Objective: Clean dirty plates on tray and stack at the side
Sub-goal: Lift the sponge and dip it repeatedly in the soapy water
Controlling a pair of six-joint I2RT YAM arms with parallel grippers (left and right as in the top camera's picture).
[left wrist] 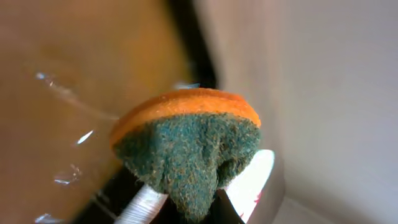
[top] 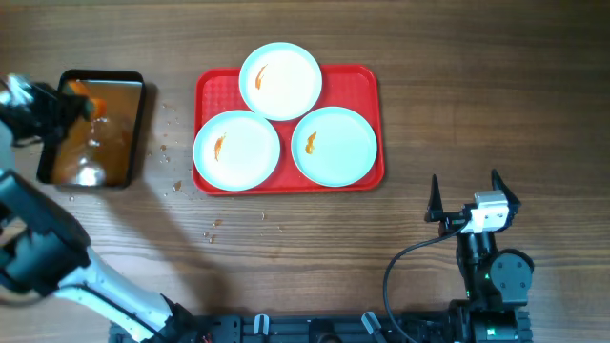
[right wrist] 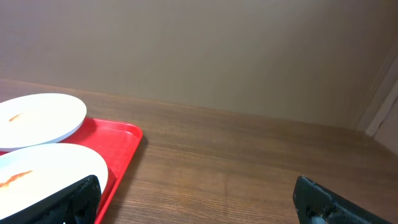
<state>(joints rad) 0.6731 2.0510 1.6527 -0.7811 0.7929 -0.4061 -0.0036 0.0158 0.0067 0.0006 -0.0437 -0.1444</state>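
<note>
My left gripper is to let go of the sponge in the middle of the pale plate (top: pixel 234 146) nearest the black pan. The sponge is now over that black pan.
Three pale plates lie on the red tray (top: pixel 367 81): one at the back (top: pixel 280 80), one front left (top: pixel 236 148), one front right (top: pixel 335 145). Each carries a small orange smear. My left gripper (top: pixel 84 107) hovers over the black pan (top: pixel 134 124) of brownish water and is shut on an orange-and-green sponge (left wrist: pixel 186 146). My right gripper (top: pixel 467 198) is open and empty over the bare wood, to the right of and in front of the tray. The right wrist view shows the tray's corner (right wrist: pixel 121 143) and two plates (right wrist: pixel 37 115) (right wrist: pixel 53 171).
Water drops and crumbs (top: pixel 172 152) dot the wood between the pan and the tray. The wooden table (top: pixel 496 86) stretches right of the tray. A black cable (top: pixel 400 276) loops at the front near the right arm's base.
</note>
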